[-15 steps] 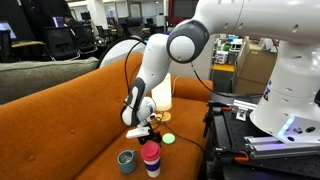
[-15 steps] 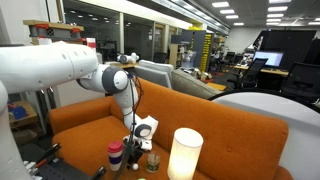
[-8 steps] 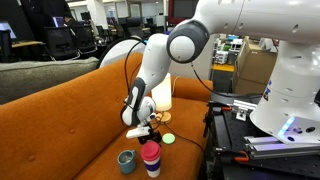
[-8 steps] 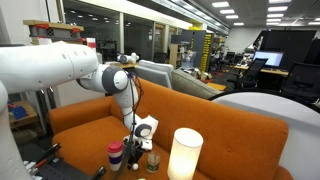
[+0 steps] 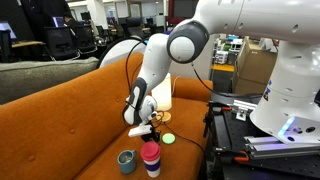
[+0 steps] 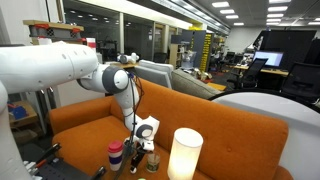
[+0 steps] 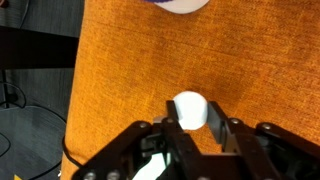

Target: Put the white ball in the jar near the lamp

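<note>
Next, I release the white ball inside the jar (image 5: 146,132) behind the pink-red stacked cups.
In the wrist view the white ball (image 7: 189,108) lies on the orange sofa seat between the black fingers (image 7: 214,120) of my gripper (image 7: 192,116), which press against both its sides. In both exterior views the gripper (image 5: 148,128) (image 6: 140,146) reaches down to the seat and in the second the ball shows at its fingertips. The lamp (image 6: 184,155) glows white beside it; in an exterior view the lamp (image 5: 164,92) stands behind the arm. The small dark jar (image 6: 152,162) stands close to the lamp's foot, and in an exterior view the jar (image 5: 167,138) shows a green glint just right of the gripper.
A teal mug (image 5: 126,160) and pink-red stacked cups (image 5: 150,157) (image 6: 116,154) stand at the seat's front. A black cart (image 5: 240,135) borders the sofa. A white round thing (image 7: 180,3) shows at the wrist view's top edge. A dark floor with cables (image 7: 30,110) lies beyond the seat's edge.
The small items keep the same places in both exterior views; the arm has moved slightly and the gripper is shut on the ball.
</note>
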